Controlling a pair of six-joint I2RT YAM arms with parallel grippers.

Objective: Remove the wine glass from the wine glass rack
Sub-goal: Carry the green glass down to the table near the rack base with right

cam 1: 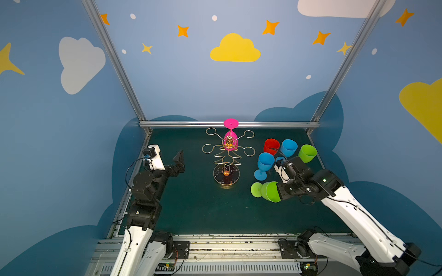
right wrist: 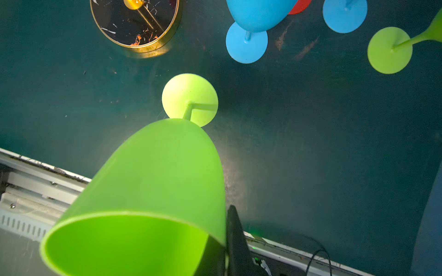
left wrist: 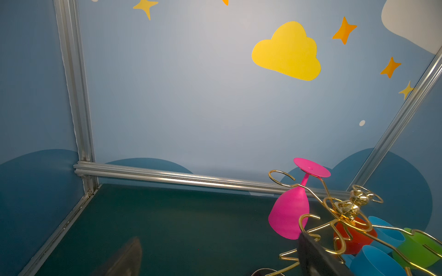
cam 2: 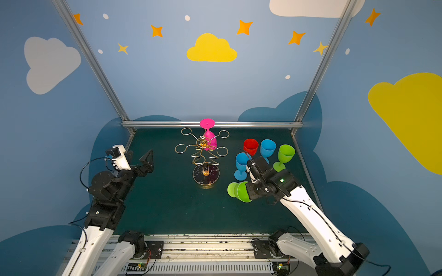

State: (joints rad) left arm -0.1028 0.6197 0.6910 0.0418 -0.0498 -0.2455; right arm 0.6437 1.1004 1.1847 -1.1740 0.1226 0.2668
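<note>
My right gripper will let go of the green wine glass on the table point(cam 1: 253, 190) point(right wrist: 205, 96) in front of the nearer blue glass.
The gold wire wine glass rack point(cam 1: 227, 155) stands mid-table on a round dark base point(right wrist: 134, 21). A pink wine glass point(cam 1: 230, 139) hangs upside down from its far arm and also shows in the left wrist view as the pink glass point(left wrist: 290, 212). My right gripper point(cam 1: 279, 192) is shut on the rim of a green wine glass point(cam 1: 269, 191), one finger point(right wrist: 235, 236) outside the bowl. This green glass point(right wrist: 167, 167) is held tilted on its side, foot toward the rack's base. My left gripper point(cam 1: 178, 165) stands open and empty, left of the rack.
A red glass point(cam 1: 271, 146), two blue glasses point(cam 1: 289, 148) point(cam 1: 264, 165) and another green glass point(cam 1: 307, 153) stand upright at the back right, close to my right arm. An aluminium rail point(cam 1: 229, 124) bounds the table at the back.
</note>
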